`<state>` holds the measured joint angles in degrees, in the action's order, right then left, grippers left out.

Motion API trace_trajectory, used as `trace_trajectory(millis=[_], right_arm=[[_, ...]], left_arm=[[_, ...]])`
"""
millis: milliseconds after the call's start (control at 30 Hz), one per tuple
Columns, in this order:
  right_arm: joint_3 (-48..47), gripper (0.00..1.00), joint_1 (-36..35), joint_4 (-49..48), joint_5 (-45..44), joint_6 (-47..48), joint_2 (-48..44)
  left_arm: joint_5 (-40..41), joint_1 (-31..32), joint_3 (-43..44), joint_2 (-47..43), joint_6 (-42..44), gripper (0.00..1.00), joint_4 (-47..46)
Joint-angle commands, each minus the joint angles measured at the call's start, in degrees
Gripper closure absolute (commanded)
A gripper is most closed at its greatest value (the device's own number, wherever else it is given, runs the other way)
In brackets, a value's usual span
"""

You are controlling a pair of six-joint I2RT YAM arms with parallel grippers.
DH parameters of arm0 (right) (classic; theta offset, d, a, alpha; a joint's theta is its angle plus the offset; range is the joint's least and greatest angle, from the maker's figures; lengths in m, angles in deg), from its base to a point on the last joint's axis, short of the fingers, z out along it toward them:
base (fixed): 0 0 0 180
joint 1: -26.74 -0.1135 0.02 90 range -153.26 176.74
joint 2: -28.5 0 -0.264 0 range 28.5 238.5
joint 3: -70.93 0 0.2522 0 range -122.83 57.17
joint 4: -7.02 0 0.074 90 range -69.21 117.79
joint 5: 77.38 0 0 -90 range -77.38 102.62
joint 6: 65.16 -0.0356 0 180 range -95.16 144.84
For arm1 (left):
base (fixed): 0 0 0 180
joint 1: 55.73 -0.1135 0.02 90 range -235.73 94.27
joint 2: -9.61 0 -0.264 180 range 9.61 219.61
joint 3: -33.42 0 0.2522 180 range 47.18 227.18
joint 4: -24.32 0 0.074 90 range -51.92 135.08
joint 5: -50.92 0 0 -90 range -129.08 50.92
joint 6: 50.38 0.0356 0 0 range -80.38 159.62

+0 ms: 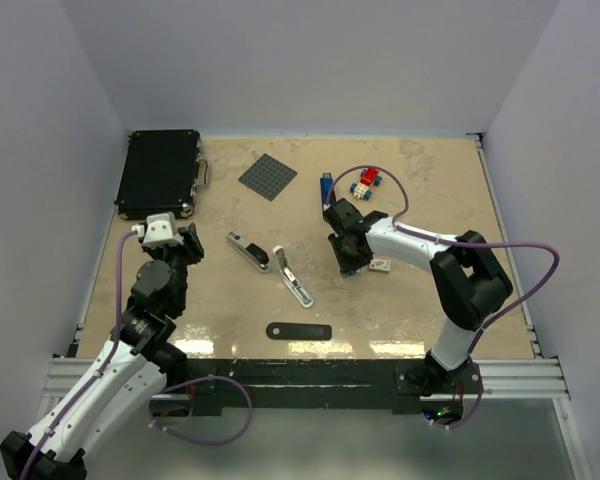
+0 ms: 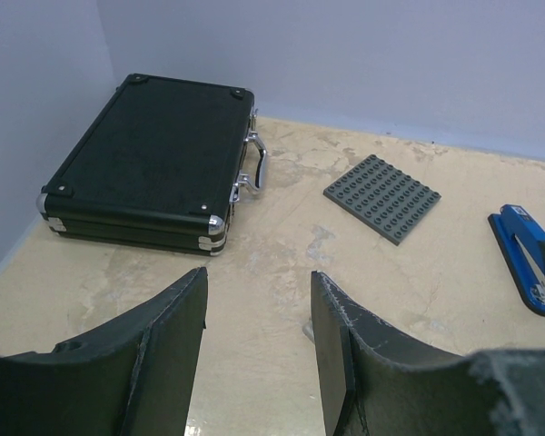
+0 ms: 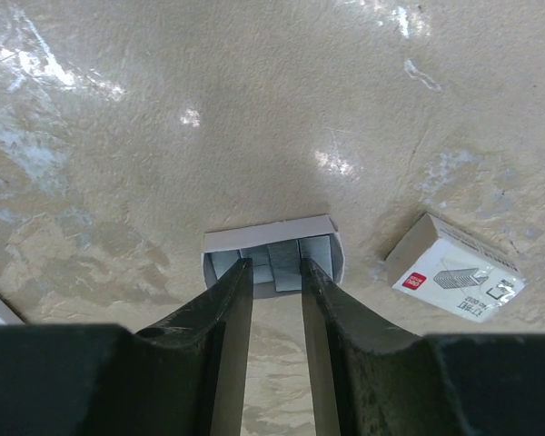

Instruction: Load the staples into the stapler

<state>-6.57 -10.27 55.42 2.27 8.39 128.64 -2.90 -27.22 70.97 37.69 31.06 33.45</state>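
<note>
Next, my right gripper needs to rise empty and then lower over the tray again, because all the strips of staples (image 3: 319,251) are still sitting side by side in it.
The staples' grey tray (image 3: 271,238) lies on the table with several grey strips in it. My right gripper (image 3: 274,262) points down into it, narrowly open, one fingertip on each side of the middle strip. The white, red-marked sleeve (image 3: 454,270) lies just right of it and also shows in the top view (image 1: 381,265). The black and silver stapler (image 1: 248,251) lies opened out, its silver arm (image 1: 294,280) left of my right gripper (image 1: 350,262). My left gripper (image 1: 190,240) is open and empty, left of the stapler; its wrist view shows the gripper (image 2: 259,282) over bare table.
A black case (image 1: 160,172) lies at the back left. A grey studded plate (image 1: 268,176), a blue stapler (image 1: 326,188) and a red, white and blue toy-brick car (image 1: 365,182) lie at the back. A flat black strip (image 1: 298,331) lies near the front edge.
</note>
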Motion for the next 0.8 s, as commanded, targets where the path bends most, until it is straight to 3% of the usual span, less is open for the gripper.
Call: trace_trajectory(millis=[0, 600, 767], right_arm=[[-1.1, 0.69, -0.2, -1.8, 2.6, 1.1, 0.7], [-2.0, 0.88, -0.1, -0.6, 10.3, 3.3, -0.8], [-2.3, 0.88, -0.2, 0.7, 14.7, 6.2, -0.6]], left_arm=[[-0.8, -0.5, 2.3, 0.3, -1.1, 0.46, -1.2], [-1.5, -0.5, 2.2, 0.6, -1.1, 0.46, -1.2], [-1.6, -0.5, 2.4, 0.8, -1.1, 0.46, -1.1]])
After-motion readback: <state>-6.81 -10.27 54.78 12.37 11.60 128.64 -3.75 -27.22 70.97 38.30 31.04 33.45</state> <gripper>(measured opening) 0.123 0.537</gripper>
